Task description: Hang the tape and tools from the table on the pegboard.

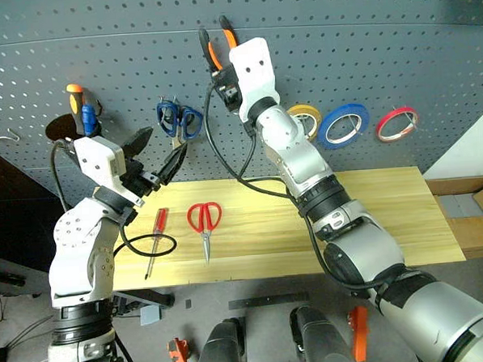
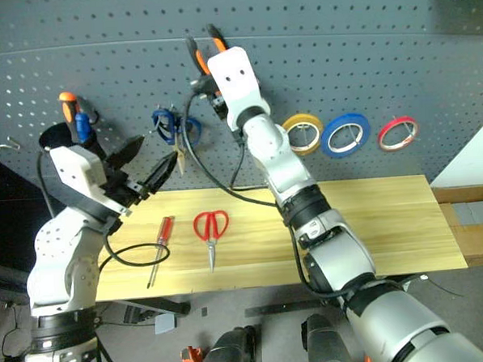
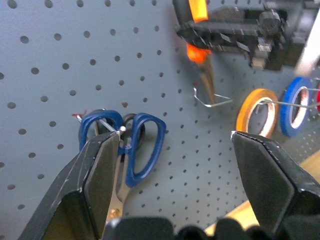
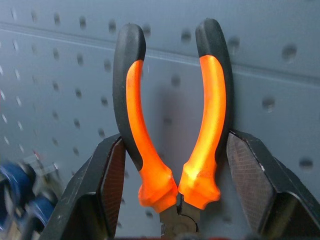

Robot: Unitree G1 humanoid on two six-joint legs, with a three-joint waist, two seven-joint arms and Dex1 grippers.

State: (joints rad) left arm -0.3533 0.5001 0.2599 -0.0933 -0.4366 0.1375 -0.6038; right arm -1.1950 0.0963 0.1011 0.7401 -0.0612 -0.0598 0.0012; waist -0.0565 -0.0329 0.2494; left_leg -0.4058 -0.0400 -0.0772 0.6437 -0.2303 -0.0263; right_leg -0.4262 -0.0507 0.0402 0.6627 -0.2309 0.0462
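Next, the robot's left gripper will move to the red-handled scissors on the table and close on the scissors' metal blades (image 1: 206, 242), just below the screw.
My right gripper (image 4: 172, 146) is shut on the pliers (image 4: 172, 125), its fingers pressing the orange-and-black handles from both sides. It holds them high against the pegboard (image 1: 380, 44), handles up (image 1: 218, 43). My left gripper (image 1: 160, 151) stands open in front of the board, beside the blue-handled scissors (image 3: 132, 145), with nothing between its fingers. The red-handled screwdriver (image 1: 156, 234) and red-handled scissors (image 1: 204, 219) lie on the left part of the table (image 1: 373, 215). The blue tape (image 1: 343, 124) hangs on the pegboard to the right of my right arm.
A yellow tape roll (image 1: 305, 117) and a red one (image 1: 396, 123) hang either side of the blue tape. An orange-handled tool (image 1: 80, 108) and a blue one stand in a black cup at the far left. A bare wire hook (image 3: 212, 100) juts out below the pliers. A black cable (image 1: 148, 249) loops over the screwdriver.
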